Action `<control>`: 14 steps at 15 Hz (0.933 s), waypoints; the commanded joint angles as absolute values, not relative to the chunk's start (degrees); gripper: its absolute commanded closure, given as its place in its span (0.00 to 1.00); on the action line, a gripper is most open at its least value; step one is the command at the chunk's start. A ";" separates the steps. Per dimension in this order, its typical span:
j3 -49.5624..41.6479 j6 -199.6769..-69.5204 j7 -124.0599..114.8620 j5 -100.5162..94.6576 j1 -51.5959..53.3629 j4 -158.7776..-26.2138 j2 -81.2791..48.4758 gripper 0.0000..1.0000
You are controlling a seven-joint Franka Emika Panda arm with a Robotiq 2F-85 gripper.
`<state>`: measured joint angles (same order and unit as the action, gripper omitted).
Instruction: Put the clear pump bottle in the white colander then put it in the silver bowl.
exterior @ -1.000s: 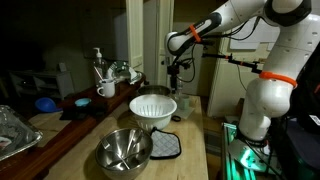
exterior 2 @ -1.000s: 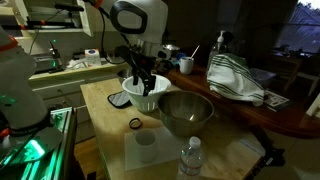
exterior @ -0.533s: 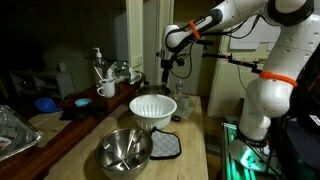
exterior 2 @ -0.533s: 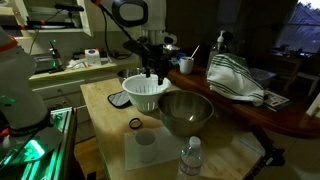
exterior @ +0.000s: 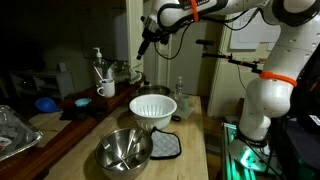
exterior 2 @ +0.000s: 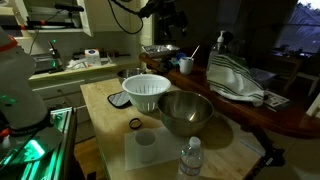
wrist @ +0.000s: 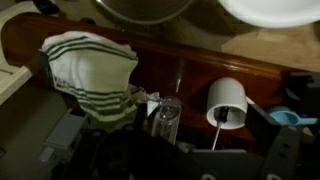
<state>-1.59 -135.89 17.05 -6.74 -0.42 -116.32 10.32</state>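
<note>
My gripper is to go next to the clear pump bottle's white pump top [exterior: 97,51], which is beside the striped towel on the back counter, and close there.
The clear pump bottle [exterior: 98,66] stands upright on the dark back counter, beside the striped towel in an exterior view [exterior 2: 220,45]. In the wrist view a clear cylinder [wrist: 165,116] between towel and mug seems to be the same bottle. The white colander [exterior: 153,106] [exterior 2: 146,90] stands empty on the wooden table. The silver bowl [exterior: 124,150] [exterior 2: 186,112] sits next to it, also empty. My gripper [exterior: 144,48] [exterior 2: 168,25] hangs high above the back counter, well above the bottle. It looks open and holds nothing.
A white mug [exterior: 106,90] [exterior 2: 186,66] [wrist: 228,102] with a utensil stands by the bottle. A striped towel [exterior 2: 235,80] [wrist: 90,75] lies on the counter. A small clear capped bottle [exterior 2: 190,160] stands at the table's front. A pot holder [exterior: 165,147] lies by the bowl.
My gripper has risen from just over the colander and moved toward the back counter. It carries nothing. Colander, bowl and bottle have not moved.
</note>
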 commanded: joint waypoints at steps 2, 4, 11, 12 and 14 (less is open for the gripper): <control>-1.47 -135.70 16.13 -7.29 -0.25 -114.82 10.09 0.00; -1.50 -135.77 16.02 -7.42 -0.34 -114.76 9.85 0.00; -1.02 -148.47 8.65 -14.94 -1.84 -99.03 -0.44 0.00; -1.29 -149.70 8.00 -13.80 -1.73 -96.26 -2.62 0.00; -1.37 -150.12 10.38 -7.47 -1.23 -90.89 -6.79 0.00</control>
